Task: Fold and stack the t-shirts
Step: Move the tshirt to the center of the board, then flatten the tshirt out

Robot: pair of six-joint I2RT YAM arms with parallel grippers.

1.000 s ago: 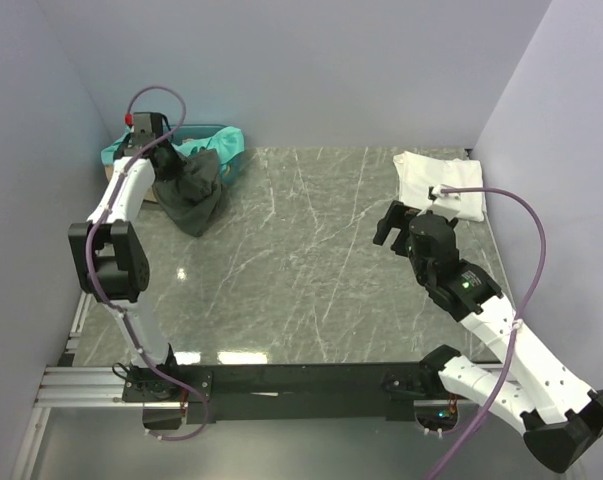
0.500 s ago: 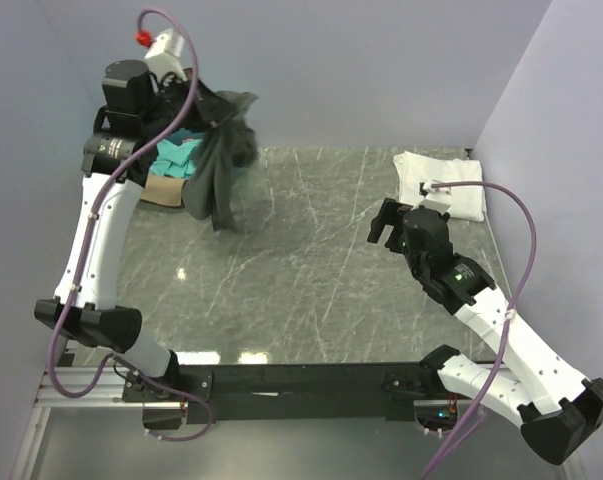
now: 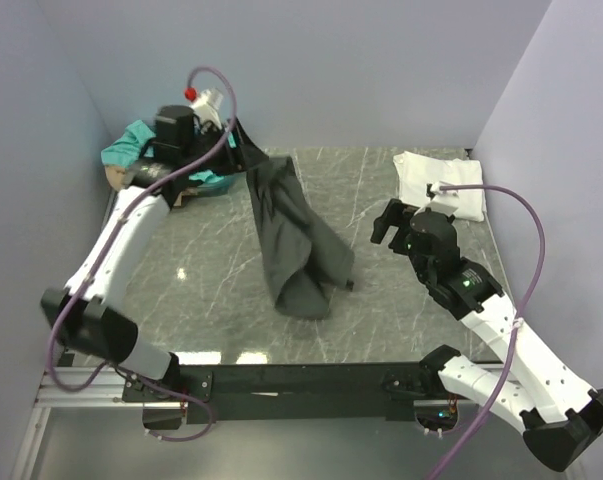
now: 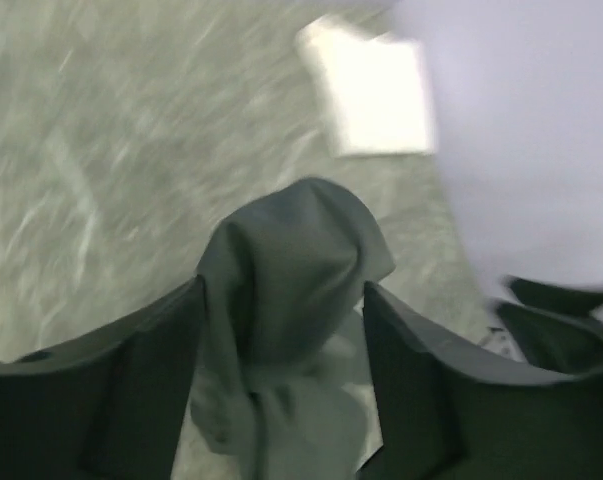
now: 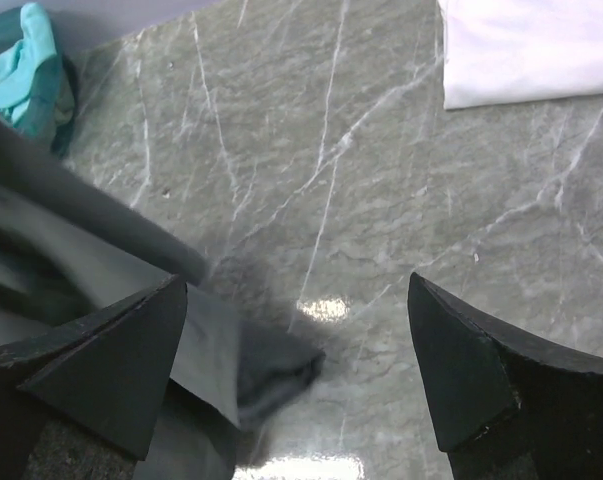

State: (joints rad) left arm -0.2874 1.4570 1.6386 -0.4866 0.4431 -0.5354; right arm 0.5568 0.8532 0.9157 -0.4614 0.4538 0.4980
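The robot's right gripper should next close on the back corner (image 3: 351, 257) (image 5: 198, 268) of the charcoal grey t-shirt's loose end, the corner nearest the folded white t-shirt.
A dark charcoal grey t-shirt (image 3: 301, 250) trails from my left gripper (image 3: 239, 148) down to a crumpled heap at the middle of the table. In the left wrist view its bunched cloth (image 4: 291, 260) sits between the wide-apart fingers of the left gripper (image 4: 283, 290), which is open. My right gripper (image 3: 386, 222) hovers open just right of the heap, nothing between its fingers (image 5: 296, 285); the grey shirt's edge (image 5: 131, 290) lies by its left finger. A folded white t-shirt (image 3: 441, 180) (image 5: 526, 45) (image 4: 376, 95) lies at the back right.
A teal t-shirt (image 3: 131, 140) (image 5: 26, 60) is piled in the back left corner with a bit of tan cloth (image 3: 114, 177) beside it. Walls close in the marble table (image 3: 221, 290) on the left, back and right.
My left arm swung the grey t-shirt from the back left corner out over the table's middle, where its lower part landed, and its jaws went from shut to open. The right arm barely moved.
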